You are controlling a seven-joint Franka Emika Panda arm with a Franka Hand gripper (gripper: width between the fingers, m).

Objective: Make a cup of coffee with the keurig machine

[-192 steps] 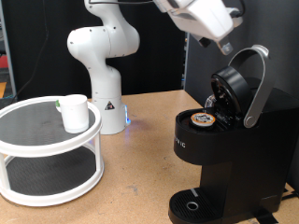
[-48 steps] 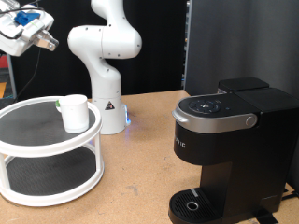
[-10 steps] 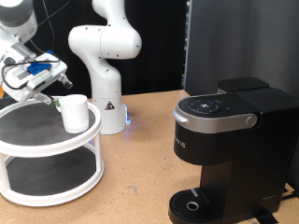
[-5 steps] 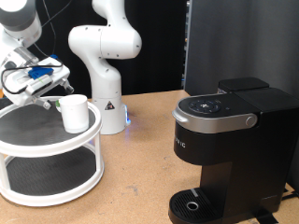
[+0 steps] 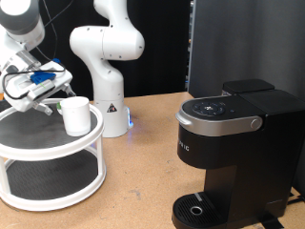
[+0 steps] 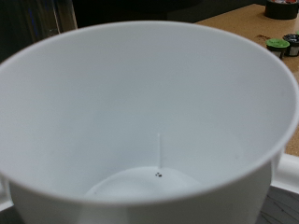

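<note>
Next, I bring my open gripper, which is high beside the white cup's rim, in lower and closer, and take the cup by its handle (image 5: 60,109) before I lift it.
The white cup (image 5: 76,115) stands upright on the top tier of a round white stand (image 5: 29,145) at the exterior view's left. My gripper (image 5: 53,104) hangs just to the cup's left, close to its rim, open with nothing between its fingers. In the wrist view the cup (image 6: 140,121) fills almost the whole picture; its inside is empty and my fingers do not show. The black keurig machine (image 5: 229,162) stands at the exterior view's right with its silver-grey handle and lid down. Nothing stands on its drip tray (image 5: 195,208).
The white arm base (image 5: 105,57) rises behind the stand. A dark panel stands behind the machine. The stand has a lower tier (image 5: 48,176). Small dark pods (image 6: 277,9) lie on the wooden table in the wrist view's corner.
The machine's lid, open with a pod inside long ago, is now down. Over the last second my gripper has sunk slightly and edged closer to the cup.
</note>
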